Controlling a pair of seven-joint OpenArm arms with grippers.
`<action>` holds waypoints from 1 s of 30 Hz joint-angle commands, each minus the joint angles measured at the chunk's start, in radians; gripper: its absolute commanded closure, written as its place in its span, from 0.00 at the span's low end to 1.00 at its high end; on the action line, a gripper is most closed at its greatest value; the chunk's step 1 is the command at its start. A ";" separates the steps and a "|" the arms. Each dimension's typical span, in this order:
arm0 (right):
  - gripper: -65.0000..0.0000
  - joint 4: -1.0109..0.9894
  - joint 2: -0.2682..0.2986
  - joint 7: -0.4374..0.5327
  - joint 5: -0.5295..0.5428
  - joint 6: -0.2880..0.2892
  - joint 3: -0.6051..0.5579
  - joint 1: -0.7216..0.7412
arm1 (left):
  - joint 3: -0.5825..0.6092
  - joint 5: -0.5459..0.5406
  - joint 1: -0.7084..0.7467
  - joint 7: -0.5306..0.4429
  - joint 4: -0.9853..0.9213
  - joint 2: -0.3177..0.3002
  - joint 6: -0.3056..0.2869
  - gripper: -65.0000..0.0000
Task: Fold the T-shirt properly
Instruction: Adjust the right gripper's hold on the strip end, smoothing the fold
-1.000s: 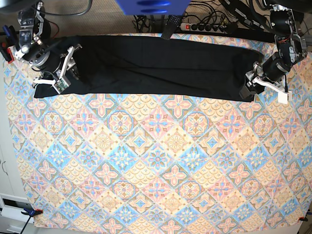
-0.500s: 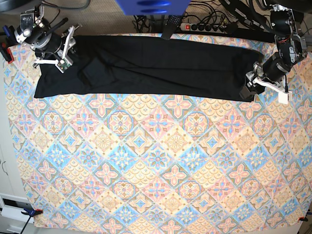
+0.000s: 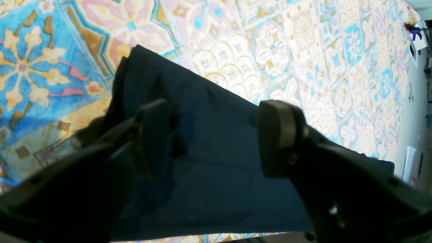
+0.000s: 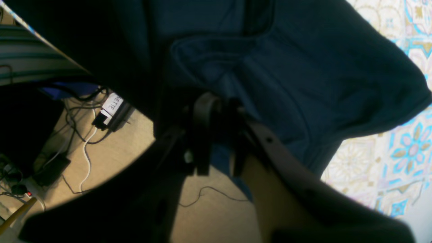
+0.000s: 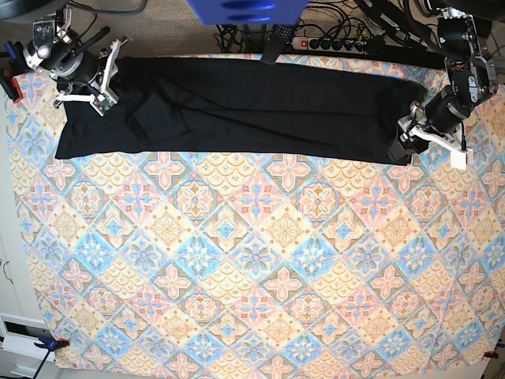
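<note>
A rumpled T-shirt fold lies beside my right gripper's hold on its back edge; I need to open, regrasp nearer that fold (image 4: 181, 66), straighten it.
The black T-shirt (image 5: 237, 106) lies folded into a long band across the far side of the table. At the band's right end my left gripper (image 5: 400, 148) hovers with its jaws wide apart. In the left wrist view the left gripper (image 3: 214, 135) straddles the T-shirt (image 3: 219, 101) near its corner, and its fingers (image 3: 276, 135) grip nothing. My right gripper (image 5: 101, 83) is at the band's far left corner. In the right wrist view the right gripper (image 4: 219, 135) has its jaws drawn close together on the back edge of the T-shirt (image 4: 287, 67), at the table's edge.
A patterned tablecloth (image 5: 252, 260) covers the table. A power strip (image 5: 331, 43) and cables lie on the floor beyond the far edge, and a blue object (image 5: 245, 9) hangs over it. The floor and cables (image 4: 84, 141) show just behind the right gripper.
My right gripper moved from the shirt's near left corner to its far left corner and narrowed its jaws onto the fabric. The left arm stayed still.
</note>
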 commanded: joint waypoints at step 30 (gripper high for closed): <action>0.57 0.007 0.084 -0.021 0.209 -0.004 0.002 0.007 | -0.006 -0.010 -0.004 -0.017 0.014 -0.013 -0.005 0.38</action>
